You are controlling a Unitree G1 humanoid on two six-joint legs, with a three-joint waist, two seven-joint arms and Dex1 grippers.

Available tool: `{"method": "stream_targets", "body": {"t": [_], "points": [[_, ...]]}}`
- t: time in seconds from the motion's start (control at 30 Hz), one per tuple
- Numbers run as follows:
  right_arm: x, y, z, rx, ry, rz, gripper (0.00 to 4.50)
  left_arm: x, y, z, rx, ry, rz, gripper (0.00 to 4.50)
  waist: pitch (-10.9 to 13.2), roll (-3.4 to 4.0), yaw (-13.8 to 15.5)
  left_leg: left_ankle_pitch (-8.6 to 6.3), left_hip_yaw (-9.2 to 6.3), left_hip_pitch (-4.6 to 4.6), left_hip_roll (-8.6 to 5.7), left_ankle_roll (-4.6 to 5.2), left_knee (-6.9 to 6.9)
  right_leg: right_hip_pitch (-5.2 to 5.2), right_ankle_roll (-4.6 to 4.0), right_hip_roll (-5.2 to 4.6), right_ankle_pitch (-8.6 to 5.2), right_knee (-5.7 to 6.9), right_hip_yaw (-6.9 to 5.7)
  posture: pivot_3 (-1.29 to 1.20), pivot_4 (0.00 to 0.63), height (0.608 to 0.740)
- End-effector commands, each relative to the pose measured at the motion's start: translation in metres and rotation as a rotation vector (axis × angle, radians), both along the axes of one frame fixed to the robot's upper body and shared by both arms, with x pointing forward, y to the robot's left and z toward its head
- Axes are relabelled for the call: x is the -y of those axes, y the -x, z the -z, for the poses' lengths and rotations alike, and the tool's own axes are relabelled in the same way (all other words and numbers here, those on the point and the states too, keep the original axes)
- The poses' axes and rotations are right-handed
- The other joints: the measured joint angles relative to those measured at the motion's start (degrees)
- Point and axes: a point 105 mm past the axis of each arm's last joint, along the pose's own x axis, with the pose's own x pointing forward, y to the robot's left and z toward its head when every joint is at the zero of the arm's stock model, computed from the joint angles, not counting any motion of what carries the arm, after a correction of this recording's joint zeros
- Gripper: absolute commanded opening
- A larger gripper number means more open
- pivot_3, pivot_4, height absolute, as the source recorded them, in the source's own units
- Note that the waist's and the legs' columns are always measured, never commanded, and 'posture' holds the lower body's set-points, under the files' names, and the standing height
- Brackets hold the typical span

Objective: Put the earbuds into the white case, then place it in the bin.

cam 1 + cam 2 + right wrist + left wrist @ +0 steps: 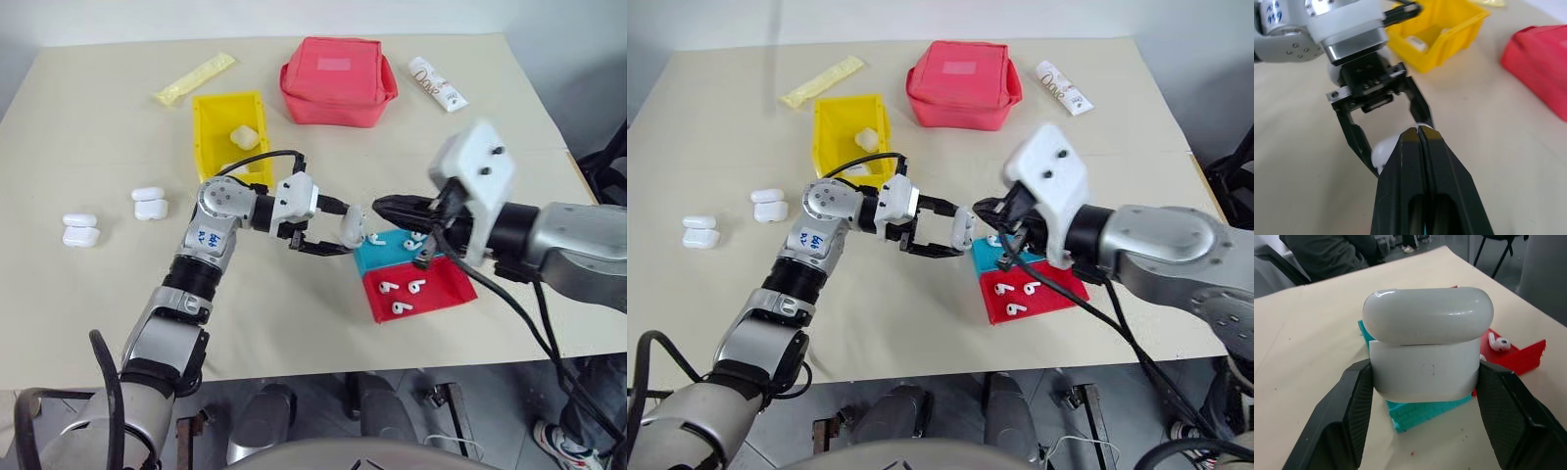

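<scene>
I will use my left gripper to set the white case I hold down in the yellow bin (237, 144), with the two white cases already there.
My left gripper (342, 232) is shut on a white case (1425, 367), held above the table just left of the trays. The case's rounded lid (1427, 313) is open, tipped back on its body. My right gripper (1419, 130) is shut, its two black fingers pressed together, tips right beside the held case (1382, 151); I see nothing between them. Three earbuds (400, 294) lie in the red tray (453, 284). The yellow bin (208, 137) stands farther back with two other white cases (244, 137) inside.
A blue tray (377, 257) adjoins the red one, under my right gripper. Two more white cases (149, 203) (80, 230) sit at the table's left. A red pouch (338, 80), a white tube (438, 83) and a yellow packet (194, 78) lie at the back.
</scene>
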Motion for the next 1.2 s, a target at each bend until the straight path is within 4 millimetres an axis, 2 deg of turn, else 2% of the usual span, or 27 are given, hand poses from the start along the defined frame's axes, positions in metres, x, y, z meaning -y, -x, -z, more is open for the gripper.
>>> {"method": "stream_targets", "body": {"t": [0.03, 0.17, 0.37, 0.5, 0.73, 0.93, 1.03, 1.1, 1.2], "points": [[-0.014, -0.001, -0.005, 0.045, 0.034, -0.051, 0.03, 0.004, -0.001, -0.011, 0.048, 0.000, 0.012, 2.76, 0.0, 0.00, 0.1, 0.00, 0.00, -0.05, 0.00, 0.00, 0.05, -0.01, -0.01, 0.01, 0.04, -0.02, -0.01, 0.00, 0.150, 0.740], [-0.031, -0.018, 0.003, 0.030, 0.035, -0.065, 0.03, 0.007, -0.001, -0.011, 0.055, 0.013, 0.013, 2.76, 0.0, -0.01, 0.0, 0.03, -0.01, -0.08, -0.03, 0.04, 0.10, -0.01, -0.01, 0.06, 0.10, -0.03, -0.04, 0.00, 0.150, 0.740], [-0.025, -0.024, 0.020, -0.003, 0.076, -0.049, 0.03, 0.008, 0.000, -0.016, 0.061, 0.067, 0.005, 2.76, 0.0, -0.01, 0.0, 0.07, -0.04, -0.20, -0.17, 0.12, 0.13, -0.09, 0.00, 0.05, 0.11, -0.03, -0.10, 0.00, 0.150, 0.740], [-0.017, -0.023, 0.023, -0.010, 0.097, -0.036, 0.03, 0.005, 0.001, -0.019, 0.057, 0.108, 0.006, 2.76, 0.0, -0.01, -0.1, 0.07, -0.03, -0.19, -0.14, 0.11, 0.14, -0.09, 0.02, 0.07, 0.12, -0.01, -0.11, 0.00, 0.150, 0.740], [0.012, -0.013, 0.025, -0.030, 0.121, 0.024, 0.03, -0.010, -0.005, -0.022, 0.041, 0.159, -0.049, 2.76, 0.0, -0.01, 0.0, 0.07, -0.04, -0.19, -0.15, 0.11, 0.17, -0.09, 0.02, 0.06, 0.13, 0.00, -0.12, 0.00, 0.150, 0.740], [0.036, -0.001, 0.004, 0.021, -0.038, 0.045, 0.03, -0.031, -0.008, -0.030, -0.017, 0.260, -0.105, 2.76, 0.0, -0.01, 0.1, 0.07, -0.02, -0.19, -0.15, 0.11, 0.18, -0.08, 0.03, 0.05, 0.15, 0.00, -0.10, 0.00, 0.150, 0.740], [0.048, 0.014, 0.008, -0.047, -0.128, -0.007, 0.60, -0.046, -0.014, -0.030, -0.039, 0.272, -0.151, 2.76, 0.0, -0.04, 0.1, 0.07, -0.05, -0.18, -0.14, 0.11, 0.18, -0.03, 0.04, 0.06, 0.15, -0.02, -0.13, 0.00, 0.150, 0.740], [0.056, 0.027, 0.004, -0.084, -0.301, -0.105, 1.25, -0.061, -0.026, -0.031, -0.050, 0.269, -0.238, 2.76, -0.1, -0.07, 0.2, 0.07, -0.02, -0.16, -0.14, 0.11, 0.19, -0.02, 0.05, 0.07, 0.15, -0.01, -0.12, 0.00, 0.150, 0.740], [0.069, 0.035, 0.009, -0.075, -0.344, -0.145, 2.24, -0.074, -0.041, -0.036, -0.043, 0.280, -0.328, 2.76, -0.1, -0.06, 0.1, 0.07, 0.04, -0.08, -0.15, 0.12, 0.18, 0.04, 0.07, 0.10, 0.17, 0.02, -0.08, 0.00, 0.150, 0.740]]}}
